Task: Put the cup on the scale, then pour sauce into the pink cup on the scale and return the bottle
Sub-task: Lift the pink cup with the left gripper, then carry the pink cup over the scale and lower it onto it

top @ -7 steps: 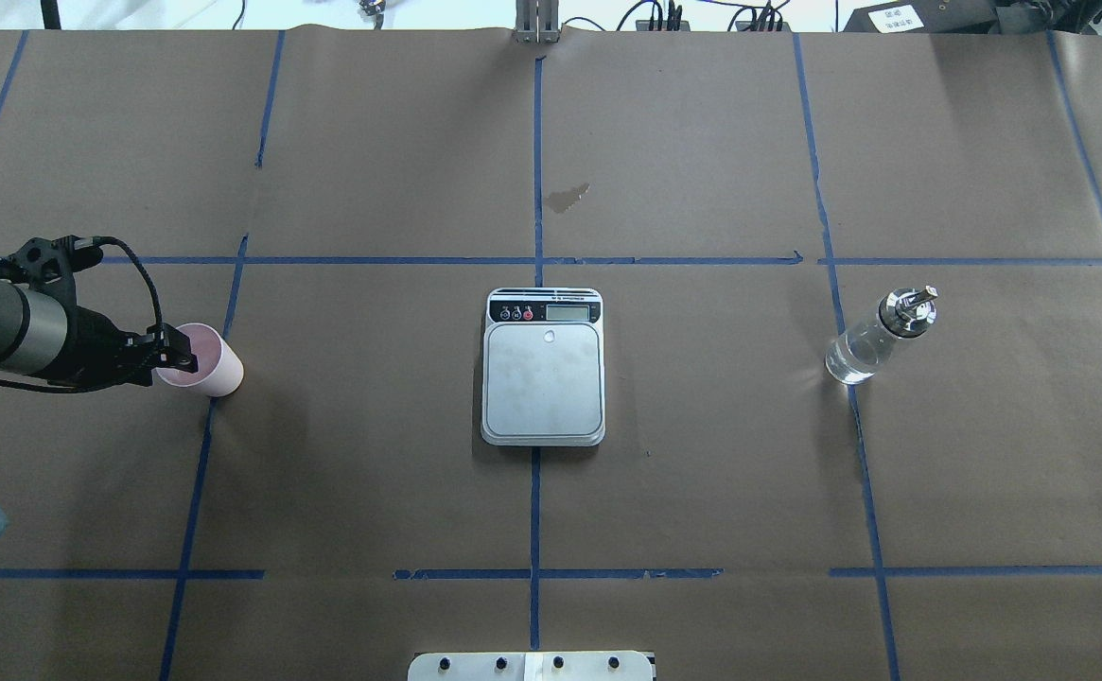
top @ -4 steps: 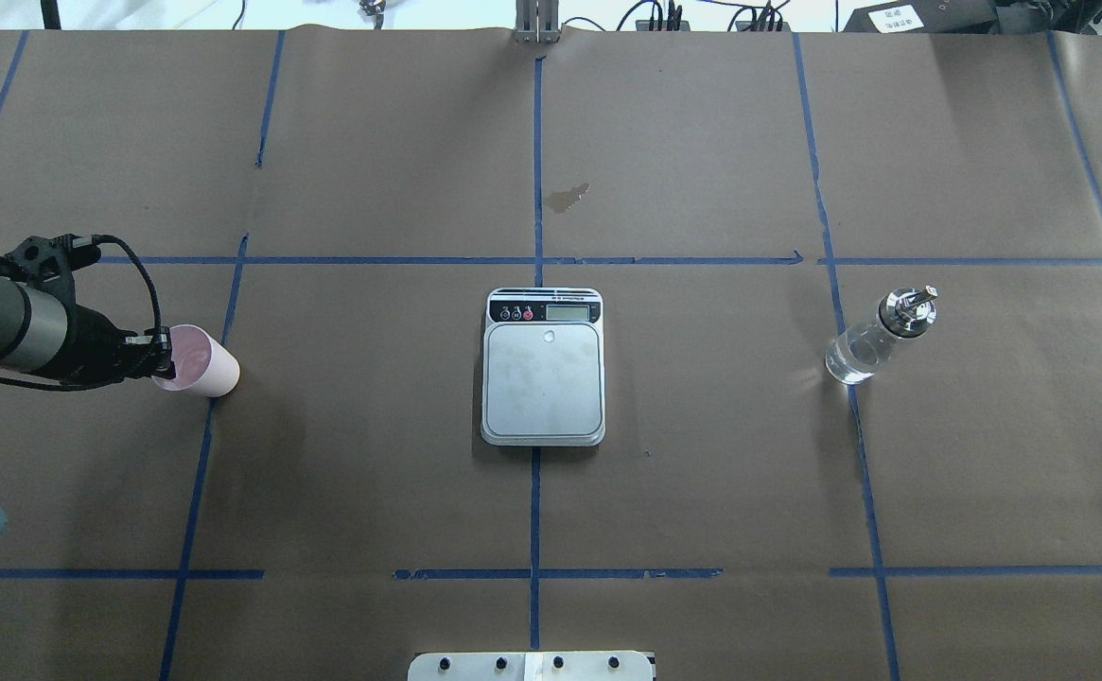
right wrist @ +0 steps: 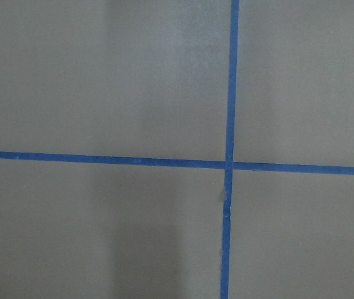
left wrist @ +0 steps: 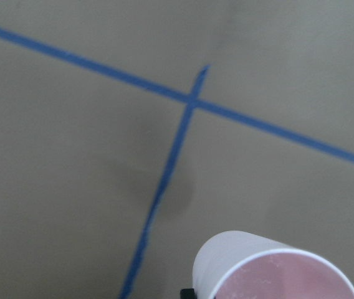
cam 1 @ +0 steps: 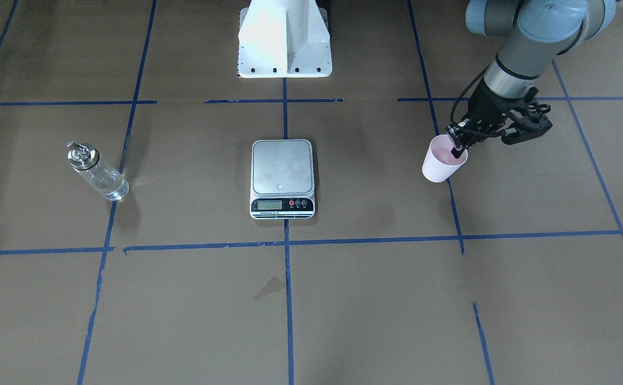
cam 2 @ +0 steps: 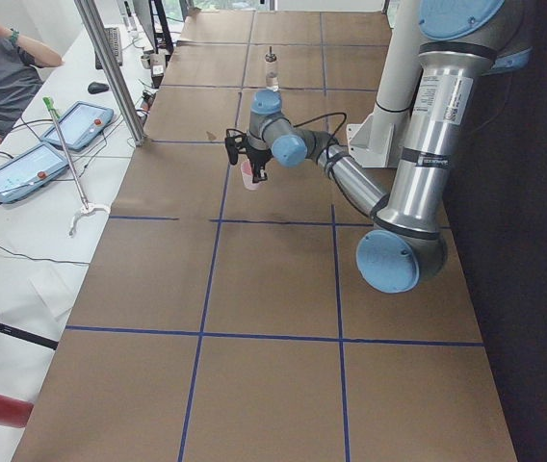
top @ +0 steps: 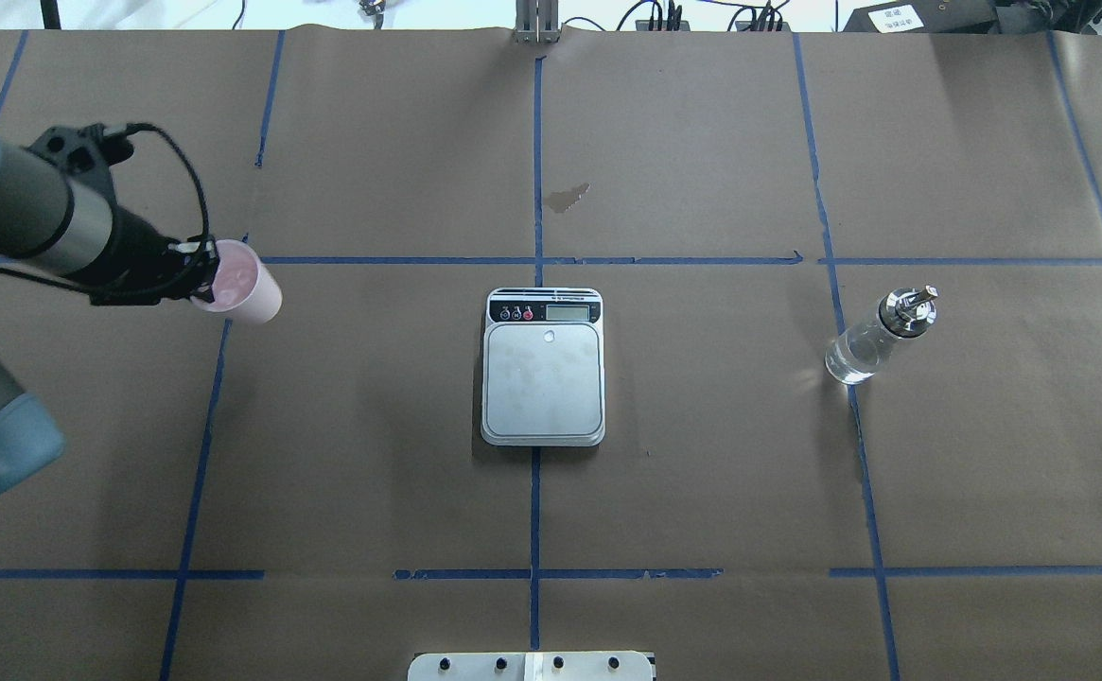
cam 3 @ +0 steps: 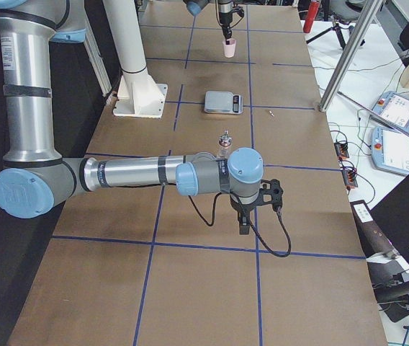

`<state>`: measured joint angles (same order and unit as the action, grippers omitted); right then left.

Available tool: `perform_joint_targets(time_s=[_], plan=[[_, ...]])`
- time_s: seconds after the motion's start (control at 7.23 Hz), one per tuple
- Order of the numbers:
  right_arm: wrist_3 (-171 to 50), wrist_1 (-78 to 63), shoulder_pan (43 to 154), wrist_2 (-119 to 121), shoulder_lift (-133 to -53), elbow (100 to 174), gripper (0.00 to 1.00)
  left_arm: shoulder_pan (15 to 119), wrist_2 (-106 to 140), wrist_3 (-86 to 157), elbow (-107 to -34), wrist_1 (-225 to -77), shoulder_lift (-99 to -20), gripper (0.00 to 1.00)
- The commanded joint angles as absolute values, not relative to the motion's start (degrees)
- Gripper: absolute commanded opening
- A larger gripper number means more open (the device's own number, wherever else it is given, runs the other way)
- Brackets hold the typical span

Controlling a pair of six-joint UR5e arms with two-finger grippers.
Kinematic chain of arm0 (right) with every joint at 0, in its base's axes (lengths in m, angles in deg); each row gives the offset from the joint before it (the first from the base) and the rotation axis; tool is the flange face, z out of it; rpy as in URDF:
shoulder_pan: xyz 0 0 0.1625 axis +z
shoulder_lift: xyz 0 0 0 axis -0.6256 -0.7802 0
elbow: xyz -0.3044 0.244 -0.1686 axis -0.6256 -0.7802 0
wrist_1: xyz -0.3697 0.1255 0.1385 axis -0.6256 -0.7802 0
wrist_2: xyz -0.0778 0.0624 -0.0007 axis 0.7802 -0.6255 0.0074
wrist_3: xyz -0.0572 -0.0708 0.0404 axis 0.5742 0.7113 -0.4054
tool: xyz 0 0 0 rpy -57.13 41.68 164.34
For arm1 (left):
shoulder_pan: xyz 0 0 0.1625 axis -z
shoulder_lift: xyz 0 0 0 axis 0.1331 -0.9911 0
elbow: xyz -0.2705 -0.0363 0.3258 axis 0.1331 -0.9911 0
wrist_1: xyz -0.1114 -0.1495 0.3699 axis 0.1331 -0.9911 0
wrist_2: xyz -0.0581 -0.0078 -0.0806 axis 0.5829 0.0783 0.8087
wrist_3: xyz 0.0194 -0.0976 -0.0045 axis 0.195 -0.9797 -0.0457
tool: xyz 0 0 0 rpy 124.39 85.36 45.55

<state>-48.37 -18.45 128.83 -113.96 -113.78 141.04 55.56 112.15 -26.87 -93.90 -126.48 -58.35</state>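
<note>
I need to set the pink cup with my left gripper near the middle of the scale's bare platform [cam 1: 286,175], slightly toward the display.
The pale pink cup [top: 250,291] hangs above the table at the left, upright, casting a shadow on the paper below. My left gripper [top: 199,274] is shut on its rim, one finger inside the cup [cam 1: 443,161]. The left wrist view shows the cup's [left wrist: 270,268] rim and pink inside. The scale [top: 543,380] lies at the table's centre with its platform bare. The clear bottle [top: 874,339] stands upright at the right. My right gripper [cam 3: 244,225] hovers high over the table, to the right of the bottle [cam 3: 225,143]; I cannot tell whether it is open or shut.
Blue tape lines grid the brown paper. A dark stain [top: 567,197] marks the paper beyond the scale. The white robot base [cam 1: 284,45] stands at the near edge. A person sits beside tablets [cam 2: 71,125] and a metal pole [cam 2: 110,72] along the far side.
My left gripper closed on the cup's rim and lifted it off the table, carrying it away from the robot and slightly toward the scale. Scale and bottle have not moved.
</note>
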Motion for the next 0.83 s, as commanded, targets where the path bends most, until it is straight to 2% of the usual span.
perform_joint_targets(time_s=[0.0, 0.28, 0.55, 0.69], plan=[[-48.37, -18.38, 128.81, -113.98, -114.08, 141.70, 1.00, 53.64, 112.62, -36.00, -92.58, -110.96, -75.15, 0.00], [-48.45, -18.38, 128.81, -113.90, -113.90, 141.62, 1.00, 45.56, 111.92, -49.46, -80.96, -114.26, -85.94, 0.00], [-48.45, -18.38, 128.81, -113.98, -113.81, 141.61, 1.00, 37.49, 104.58, -55.31, -74.50, -116.04, -90.38, 0.00], [-48.45, -18.29, 128.81, -113.98, -113.73, 141.70, 1.00, 37.19, 104.36, -55.42, -71.33, -119.35, -90.31, 0.00]])
